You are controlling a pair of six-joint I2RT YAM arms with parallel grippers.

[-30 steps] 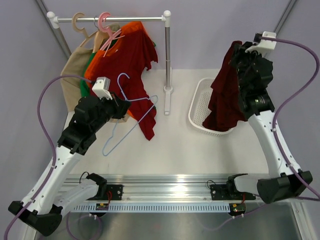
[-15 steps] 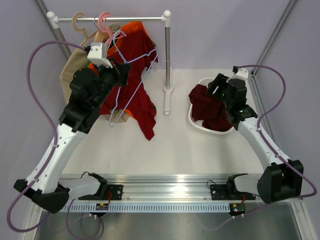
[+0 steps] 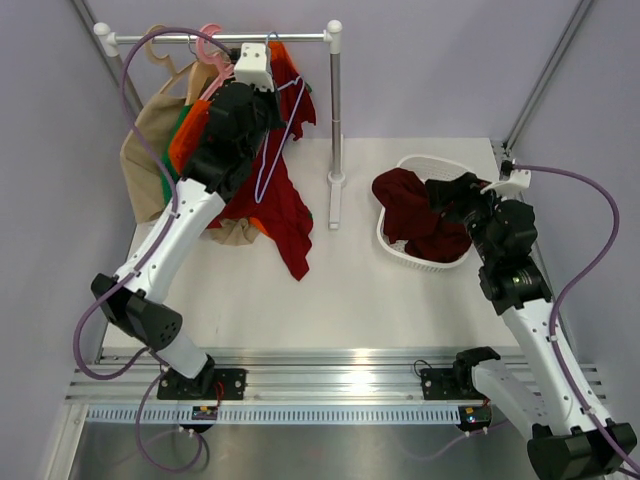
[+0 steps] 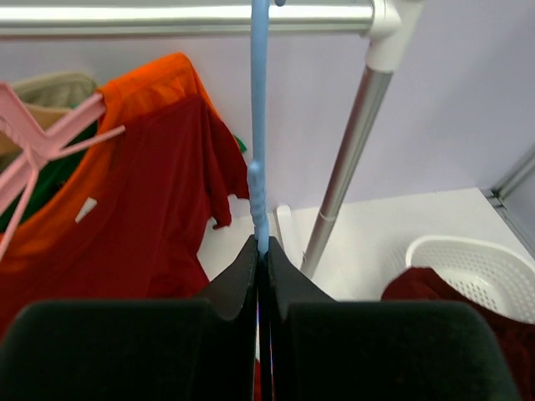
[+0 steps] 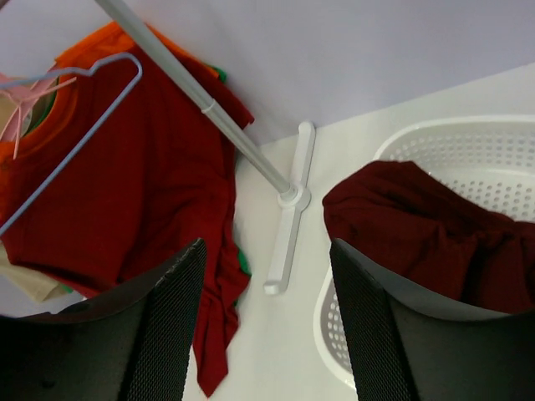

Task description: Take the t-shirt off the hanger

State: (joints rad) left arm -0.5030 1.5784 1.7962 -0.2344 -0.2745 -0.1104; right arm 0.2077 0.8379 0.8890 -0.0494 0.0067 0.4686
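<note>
The pale blue hanger, now hanging high at the rack, will be let go by my left gripper on the rack's rail (image 3: 281,38) (image 4: 262,19), between the pink hanger and the post.
The dark maroon t-shirt (image 3: 412,212) lies bunched in the white basket (image 3: 425,161), free of any hanger; the right wrist view also shows the t-shirt (image 5: 418,225). My right gripper (image 3: 447,190) hovers open just right of it, nothing between its fingers (image 5: 266,246). The pale blue wire hanger (image 3: 278,135) is bare and hangs high at the rack. My left gripper (image 3: 268,88) is shut on the hanger's neck (image 4: 262,246). The hanger's stem (image 4: 259,125) runs up across the rail (image 4: 167,18); I cannot tell if the hook rests on it.
A clothes rack with rail (image 3: 220,38) and post (image 3: 336,110) stands at the back left. On it hang a brighter red shirt (image 3: 275,205), an orange shirt (image 3: 185,140), a beige garment (image 3: 148,150) and a pink hanger (image 3: 212,50). The rack's foot (image 5: 288,242) lies on the table.
My right gripper lowered the t-shirt into the basket, opened and drew back. My left arm lifted the bare hanger from low over the table up to the rail.
</note>
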